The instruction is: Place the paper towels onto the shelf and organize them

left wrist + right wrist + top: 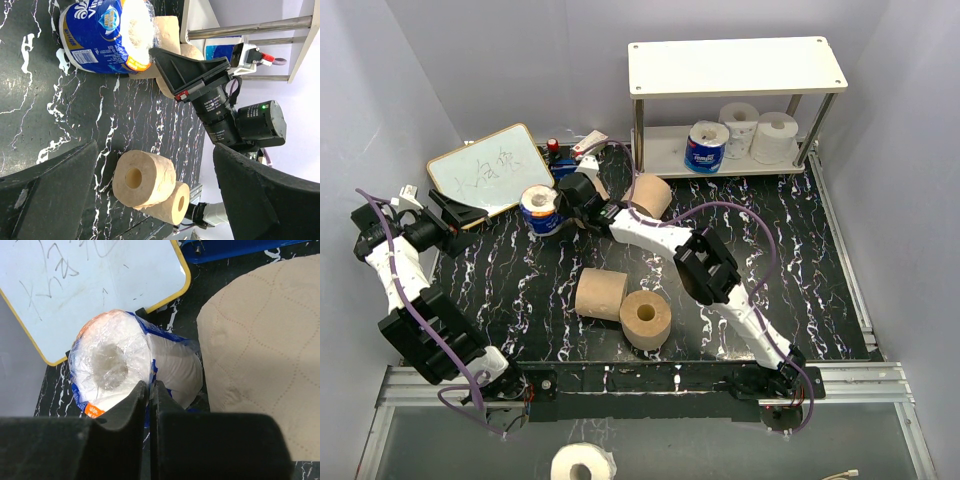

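Observation:
The blue-and-white roll is pinched by just the wrapper at its rim in my right gripper, so I should set it down and regrip with a finger in its hole point(109, 367).
A blue-and-white wrapped roll point(538, 212) stands on the black table left of centre; it also shows in the left wrist view point(100, 35). My right gripper point(567, 200) is shut on the wrapper at that roll's rim point(110, 360), its fingertips point(140, 390) pressed together. My left gripper point(455, 215) is wide open and empty at the far left, apart from the rolls point(155, 200). Three tan rolls lie on the table point(650, 196), point(601, 293), point(646, 318). The shelf point(735, 65) at the back right holds a wrapped roll point(706, 147) and two white rolls point(739, 125), point(775, 138) on its lower board.
A wood-framed whiteboard point(490, 168) lies at the back left, just behind the held roll point(90, 285). Small red and blue items point(560, 160) sit beside it. A loose white roll point(582, 463) lies below the table's near edge. Grey walls close in both sides.

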`<action>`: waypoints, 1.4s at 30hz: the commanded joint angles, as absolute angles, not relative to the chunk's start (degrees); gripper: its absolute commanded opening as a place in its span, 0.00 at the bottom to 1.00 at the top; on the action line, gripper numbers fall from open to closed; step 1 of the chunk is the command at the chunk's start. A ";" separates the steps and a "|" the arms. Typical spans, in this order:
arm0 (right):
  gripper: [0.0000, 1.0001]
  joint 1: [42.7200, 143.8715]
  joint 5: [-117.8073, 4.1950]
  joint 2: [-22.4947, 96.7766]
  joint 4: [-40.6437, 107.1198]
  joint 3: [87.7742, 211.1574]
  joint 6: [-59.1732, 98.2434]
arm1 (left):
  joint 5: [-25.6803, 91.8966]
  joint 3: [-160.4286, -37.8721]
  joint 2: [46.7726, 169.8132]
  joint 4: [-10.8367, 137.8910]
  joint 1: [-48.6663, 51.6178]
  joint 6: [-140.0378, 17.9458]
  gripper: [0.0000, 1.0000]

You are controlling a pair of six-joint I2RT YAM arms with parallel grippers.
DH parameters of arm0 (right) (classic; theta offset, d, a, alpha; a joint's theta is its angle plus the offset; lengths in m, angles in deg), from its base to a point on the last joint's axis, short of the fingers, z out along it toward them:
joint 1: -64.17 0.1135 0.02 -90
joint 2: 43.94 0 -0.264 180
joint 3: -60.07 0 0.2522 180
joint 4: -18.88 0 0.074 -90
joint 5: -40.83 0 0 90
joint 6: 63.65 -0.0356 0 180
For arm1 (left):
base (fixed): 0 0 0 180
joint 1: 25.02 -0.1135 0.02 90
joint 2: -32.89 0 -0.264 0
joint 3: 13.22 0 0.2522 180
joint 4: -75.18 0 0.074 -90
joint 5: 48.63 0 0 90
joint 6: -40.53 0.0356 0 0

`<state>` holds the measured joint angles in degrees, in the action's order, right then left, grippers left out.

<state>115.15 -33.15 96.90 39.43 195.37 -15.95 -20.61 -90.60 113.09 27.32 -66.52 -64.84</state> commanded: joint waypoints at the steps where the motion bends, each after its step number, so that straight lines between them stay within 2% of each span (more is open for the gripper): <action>1: 0.00 115.06 -32.14 95.05 43.12 196.59 -14.53 | -21.91 -90.44 113.19 26.62 -66.64 -63.78 0.98; 11: 0.00 114.80 -24.94 79.40 48.39 183.75 -9.91 | -21.82 -89.80 113.31 27.24 -66.63 -63.83 0.98; 15: 0.00 113.91 -26.47 73.72 49.71 179.08 -9.90 | -21.82 -89.63 113.30 27.73 -66.60 -64.23 0.98; 19: 0.00 113.81 -27.67 69.67 53.63 175.22 -9.50 | -21.85 -89.87 113.14 27.30 -66.65 -63.97 0.98; 36: 0.00 112.59 -19.85 51.94 59.02 150.39 -10.75 | -22.21 -86.97 111.54 30.53 -66.66 -66.09 0.98; 39: 0.08 112.60 -19.77 50.54 61.83 149.56 -11.33 | -22.06 -86.87 111.50 30.94 -66.66 -66.53 0.98; 42: 0.32 112.59 -20.25 49.66 61.66 148.95 -10.67 | -21.66 -86.38 111.55 32.05 -66.62 -67.48 0.98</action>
<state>112.59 -22.03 53.79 61.68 149.10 -10.73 -20.63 -87.12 113.70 30.29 -66.52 -66.31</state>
